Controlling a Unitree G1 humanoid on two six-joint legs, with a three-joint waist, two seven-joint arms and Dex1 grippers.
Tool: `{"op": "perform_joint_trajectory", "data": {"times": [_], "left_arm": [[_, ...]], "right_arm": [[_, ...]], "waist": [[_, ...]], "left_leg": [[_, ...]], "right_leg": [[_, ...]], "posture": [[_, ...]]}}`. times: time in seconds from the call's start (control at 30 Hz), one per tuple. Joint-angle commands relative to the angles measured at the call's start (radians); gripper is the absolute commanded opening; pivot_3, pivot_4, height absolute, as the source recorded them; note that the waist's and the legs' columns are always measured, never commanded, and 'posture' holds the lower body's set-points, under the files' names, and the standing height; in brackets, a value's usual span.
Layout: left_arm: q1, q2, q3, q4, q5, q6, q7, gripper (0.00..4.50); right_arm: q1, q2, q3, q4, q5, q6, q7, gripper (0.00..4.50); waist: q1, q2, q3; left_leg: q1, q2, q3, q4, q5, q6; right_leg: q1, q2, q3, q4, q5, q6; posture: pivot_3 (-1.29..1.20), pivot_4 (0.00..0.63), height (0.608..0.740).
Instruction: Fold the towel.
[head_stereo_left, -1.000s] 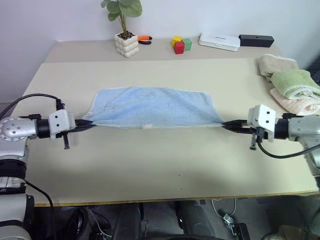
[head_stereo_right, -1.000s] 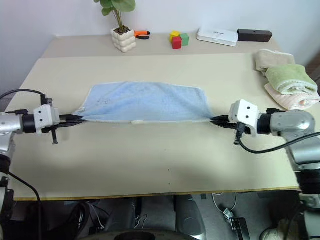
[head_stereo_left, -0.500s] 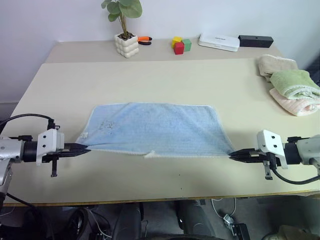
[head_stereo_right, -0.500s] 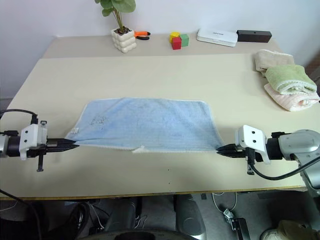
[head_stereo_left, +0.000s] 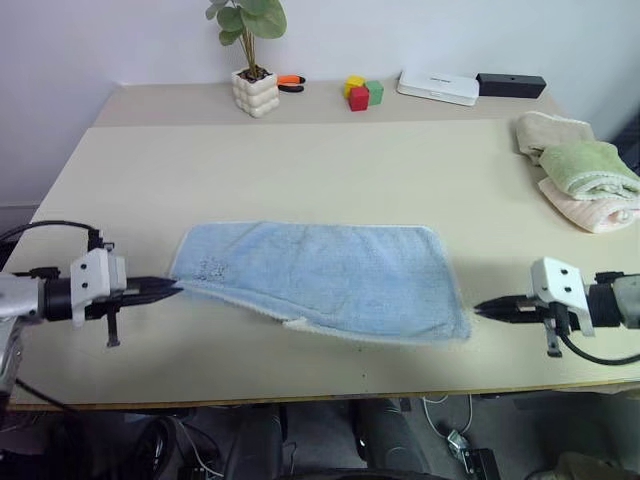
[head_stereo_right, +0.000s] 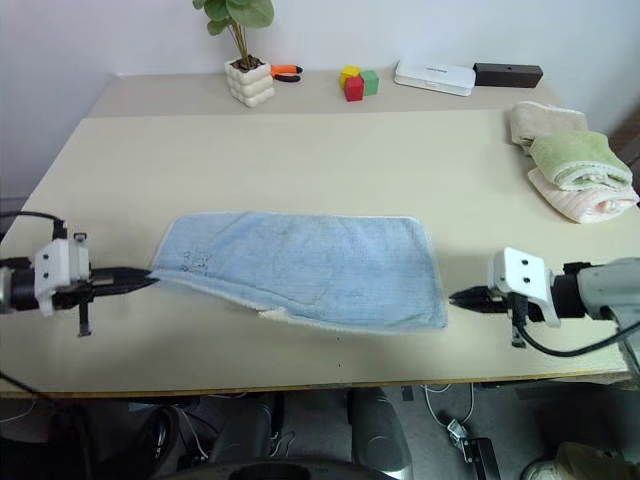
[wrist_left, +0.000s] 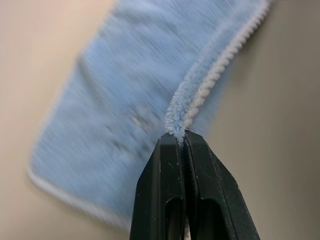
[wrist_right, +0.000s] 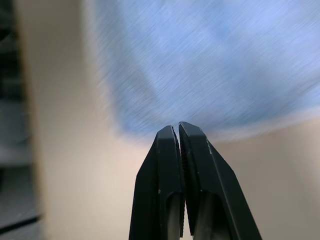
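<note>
The robot's right gripper has its shut fingertips just off the towel's near corner, so it should open and pinch the hem there (head_stereo_left: 456, 339) before both grippers fold the towel.
The light blue towel (head_stereo_left: 320, 275) lies spread across the near part of the table, its small dark mark (head_stereo_left: 212, 268) near its left end. A whitish hem is turned up along the near edge. My left gripper (head_stereo_left: 172, 289) is shut on the towel's left corner, and the left wrist view shows the hem (wrist_left: 200, 92) pinched between the fingertips. My right gripper (head_stereo_left: 480, 309) is shut with nothing in it, just off the towel's right corner. In the right wrist view the towel (wrist_right: 210, 65) lies beyond the closed fingertips (wrist_right: 192, 131).
A potted plant (head_stereo_left: 253, 90), an orange tool (head_stereo_left: 290, 79), coloured blocks (head_stereo_left: 362, 90), a white box (head_stereo_left: 438, 85) and a black box (head_stereo_left: 512, 83) line the far edge. Folded beige, green and pink towels (head_stereo_left: 590, 185) are stacked at the right.
The towel has sunk flat onto the table. Both grippers have drawn back toward the near edge. The right corner has come out of my right gripper, while the left still holds its corner.
</note>
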Motion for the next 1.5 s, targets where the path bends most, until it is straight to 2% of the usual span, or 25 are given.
{"op": "perform_joint_trajectory", "data": {"times": [0.03,0.13,0.23,0.33,0.43,0.53,0.67,0.77,0.9,1.07,1.17,1.27,1.3,1.4,1.5], "left_arm": [[-0.084,-0.022,-0.024,0.062,0.026,-0.006,0.021,0.0],[-0.145,-0.034,-0.047,0.111,0.045,-0.014,0.014,0.0],[-0.157,-0.036,-0.055,0.113,0.052,-0.022,0.001,0.0],[-0.14,-0.047,-0.06,0.097,0.05,-0.022,0.004,0.0],[-0.117,-0.053,-0.056,0.082,0.048,-0.022,0.007,0.0],[-0.112,-0.052,-0.053,0.075,0.045,-0.019,0.008,0.0],[-0.114,-0.054,-0.055,0.078,0.045,-0.021,0.005,0.0],[-0.118,-0.058,-0.06,0.084,0.048,-0.022,0.006,0.0],[-0.12,-0.061,-0.062,0.084,0.048,-0.018,0.008,0.0],[-0.113,-0.061,-0.061,0.08,0.049,-0.017,0.009,0.0],[-0.111,-0.062,-0.062,0.078,0.052,-0.019,0.013,0.0],[-0.112,-0.061,-0.064,0.078,0.054,-0.02,0.013,0.0],[-0.111,-0.061,-0.064,0.076,0.054,-0.019,0.013,0.0],[-0.104,-0.06,-0.063,0.069,0.054,-0.018,0.012,0.0],[-0.087,-0.051,-0.058,0.057,0.05,-0.009,0.002,0.0]], "right_arm": [[-0.081,0.018,0.024,0.056,-0.021,-0.025,-0.012,0.07],[-0.129,0.033,0.047,0.093,-0.036,-0.038,-0.017,0.07],[-0.115,0.041,0.047,0.069,-0.047,-0.051,-0.041,0.07],[-0.08,0.05,0.04,0.019,-0.029,0.012,-0.074,0.07],[-0.045,0.05,-0.007,-0.055,0.058,0.128,-0.082,0.86],[0.049,0.007,-0.05,-0.145,0.101,0.184,-0.043,2.29],[0.137,0.003,-0.092,-0.207,0.051,0.049,-0.03,4.14],[0.198,0.021,-0.074,-0.233,-0.033,-0.126,-0.035,4.14],[0.239,0.027,-0.02,-0.22,-0.133,-0.251,-0.064,4.14],[0.201,0.035,0.039,-0.128,-0.243,-0.393,-0.128,4.14],[0.193,0.021,0.066,-0.102,-0.231,-0.377,-0.108,3.37],[0.159,0.022,0.082,-0.06,-0.275,-0.42,-0.14,2.08],[0.15,0.024,0.086,-0.05,-0.281,-0.431,-0.146,1.5],[0.142,0.022,0.089,-0.064,-0.233,-0.407,-0.127,0.03],[0.15,0.005,0.077,-0.082,-0.174,-0.372,-0.088,0.03]], "waist": [[0.0,0.0,0.0],[0.0,0.0,0.0],[-0.001,0.0,0.0],[0.0,0.0,0.0],[0.0,0.0,0.0],[0.002,0.0,0.0],[0.004,-0.001,0.0],[0.002,-0.001,0.0],[0.0,-0.001,0.0],[0.0,-0.001,0.0],[0.0,-0.001,0.0],[0.001,-0.001,0.0],[0.0,-0.001,0.0],[0.001,-0.001,0.0],[0.0,-0.001,0.0]], "left_leg": [[0.0,0.0,0.0,0.0,0.0,0.0],[0.0,0.0,0.0,0.0,0.0,0.0],[0.0,0.0,0.0,0.0,-0.001,0.001],[0.0,0.0,0.0,0.0,-0.001,0.001],[0.0,0.0,0.0,0.0,-0.001,0.001],[0.0,0.0,-0.001,0.0,-0.001,0.001],[0.0,0.0,-0.001,0.001,-0.001,0.001],[0.001,0.0,-0.001,0.001,-0.001,0.001],[0.002,0.0,-0.001,0.001,-0.001,0.001],[0.003,0.0,-0.001,0.001,-0.001,0.001],[0.005,0.0,-0.001,0.0,-0.001,0.002],[0.007,0.0,0.0,0.0,-0.001,0.002],[0.008,0.0,0.0,0.0,-0.001,0.002],[0.011,0.0,0.0,-0.001,-0.001,0.002],[0.011,0.0,0.0,-0.001,-0.002,0.002]], "right_leg": [[0.0,0.0,0.0,0.0,0.0,0.0],[0.0,0.0,0.0,0.0,0.0,0.0],[0.0,0.0,0.0,0.0,0.0,0.0],[0.0,0.0,0.0,0.001,0.0,0.0],[0.0,0.0,0.0,0.001,0.0,0.0],[0.0,0.0,0.0,0.001,0.0,0.0],[0.001,0.0,0.0,0.001,0.0,0.0],[0.002,0.0,0.0,0.001,0.0,0.0],[0.002,0.0,0.0,0.001,0.0,0.0],[0.003,0.0,0.0,0.001,0.0,0.0],[0.005,0.0,0.0,0.001,0.0,0.0],[0.007,0.0,0.0,0.0,0.0,0.0],[0.009,0.0,0.0,-0.001,0.0,0.0],[0.011,0.0,0.0,-0.001,0.0,0.0],[0.011,0.0,0.0,-0.001,-0.001,0.0]], "posture": [[0.0,0.15,0.74],[0.0,0.15,0.74],[0.0,0.15,0.74],[0.0,0.15,0.74],[0.0,0.15,0.74],[0.0,0.15,0.74],[0.0,0.15,0.74],[0.0,0.15,0.74],[0.0,0.15,0.74],[0.0,0.15,0.74],[0.0,0.15,0.74],[0.0,0.15,0.74],[0.0,0.15,0.74],[0.0,0.15,0.74],[0.0,0.15,0.74]]}}
